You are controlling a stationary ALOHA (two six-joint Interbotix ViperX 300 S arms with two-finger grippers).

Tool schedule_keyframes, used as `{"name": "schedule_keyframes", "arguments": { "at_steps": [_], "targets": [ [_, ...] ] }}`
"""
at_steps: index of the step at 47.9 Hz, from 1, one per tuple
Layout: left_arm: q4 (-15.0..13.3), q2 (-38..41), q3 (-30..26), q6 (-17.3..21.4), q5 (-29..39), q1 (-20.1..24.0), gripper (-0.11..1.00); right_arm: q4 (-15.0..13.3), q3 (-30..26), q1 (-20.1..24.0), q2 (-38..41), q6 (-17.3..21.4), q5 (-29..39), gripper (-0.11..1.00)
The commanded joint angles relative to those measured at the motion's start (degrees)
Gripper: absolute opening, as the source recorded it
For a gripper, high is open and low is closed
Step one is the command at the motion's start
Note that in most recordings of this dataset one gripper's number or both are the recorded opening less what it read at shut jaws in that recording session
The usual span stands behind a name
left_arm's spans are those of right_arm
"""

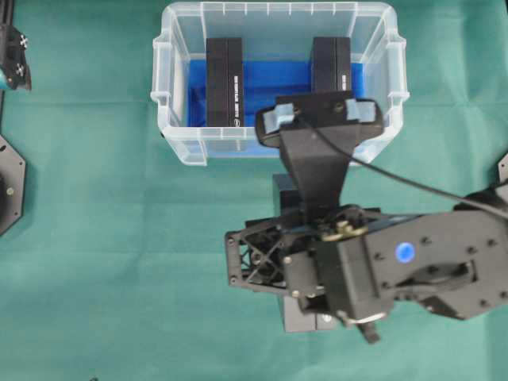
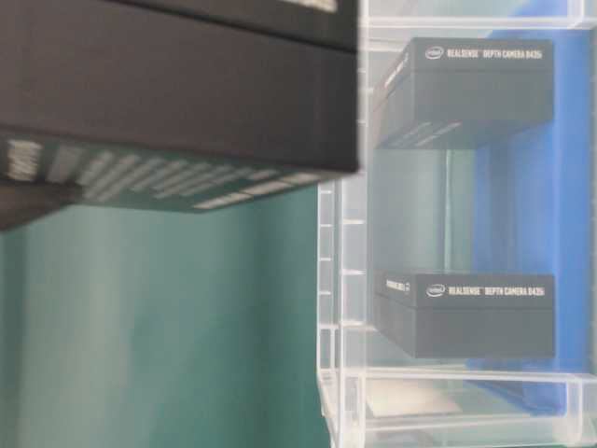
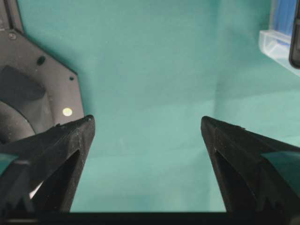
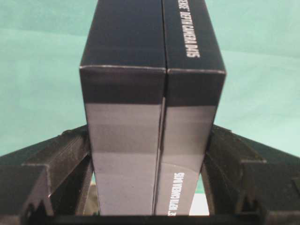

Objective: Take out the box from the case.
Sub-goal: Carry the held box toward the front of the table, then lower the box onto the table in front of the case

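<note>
I should let go of the black box with my right gripper on the green cloth [image 1: 286, 265] in front of the case's near side. The black box is now held over the green cloth.
The case [image 1: 181, 147] is a clear bin with a blue lining, at the top middle of the overhead view. Two black boxes [image 1: 224, 83] [image 1: 331, 67] stand inside it, and both also show through its wall [image 2: 340, 327] in the table-level view. A third black box [image 1: 286, 194] is outside the case, in front of its near wall and over the green cloth. My right gripper [image 4: 149, 140] is shut on this box [image 4: 126, 37], one finger on each long side. The right arm [image 1: 381, 262] hides most of it from above. My left gripper [image 3: 147, 124] is open over bare cloth.
Green cloth [image 1: 119, 278] covers the table. The left arm's dark base plate [image 1: 8, 182] sits at the left edge, close to the left gripper's finger [image 3: 70, 140]. A corner of the case rim [image 3: 276, 44] shows at the left wrist view's upper right.
</note>
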Motion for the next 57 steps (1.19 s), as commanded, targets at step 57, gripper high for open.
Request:
{"name": "schedule_keyframes", "arguments": {
  "at_steps": [57],
  "targets": [
    [0.2,-1.2,0.3,0.1,0.2,-0.2,0.97,7.2,34.5,-2.2,0.4,4.8,-37.4,0.68]
  ]
}}
